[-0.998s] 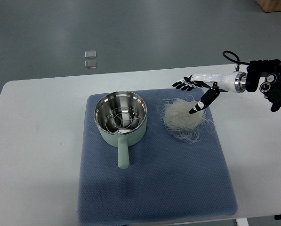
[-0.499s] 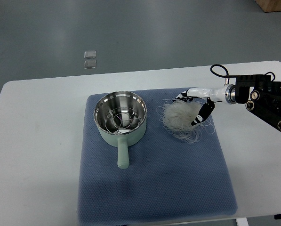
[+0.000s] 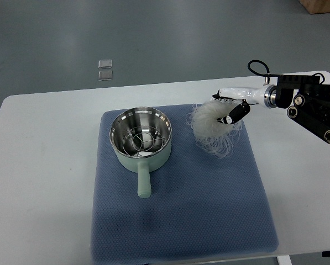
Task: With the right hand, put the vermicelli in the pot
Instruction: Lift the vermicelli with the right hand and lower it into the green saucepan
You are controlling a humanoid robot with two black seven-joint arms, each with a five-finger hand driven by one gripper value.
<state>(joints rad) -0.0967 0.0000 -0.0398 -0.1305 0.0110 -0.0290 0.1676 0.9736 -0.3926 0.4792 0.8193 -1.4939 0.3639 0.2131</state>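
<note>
Next, I release the vermicelli from my right gripper over the steel bottom inside the pale green pot (image 3: 140, 131).
A pale green pot (image 3: 141, 141) with a steel inside and a wire rack stands on the left part of a blue mat (image 3: 181, 210), its handle pointing toward me. A white bundle of vermicelli (image 3: 213, 128) hangs from my right hand (image 3: 225, 109), lifted a little off the mat to the right of the pot, loose strands trailing down. The right hand's fingers (image 3: 234, 114) are curled around the top of the bundle. The right arm (image 3: 308, 105) comes in from the right edge. The left arm is out of view.
The mat lies on a white table (image 3: 37, 165). Two small clear squares (image 3: 105, 69) lie on the grey floor beyond the table's far edge. A brown box corner (image 3: 322, 5) shows at the top right.
My right hand came down onto the vermicelli, closed its fingers on it and has lifted the bundle up and slightly left. The pot has not moved.
</note>
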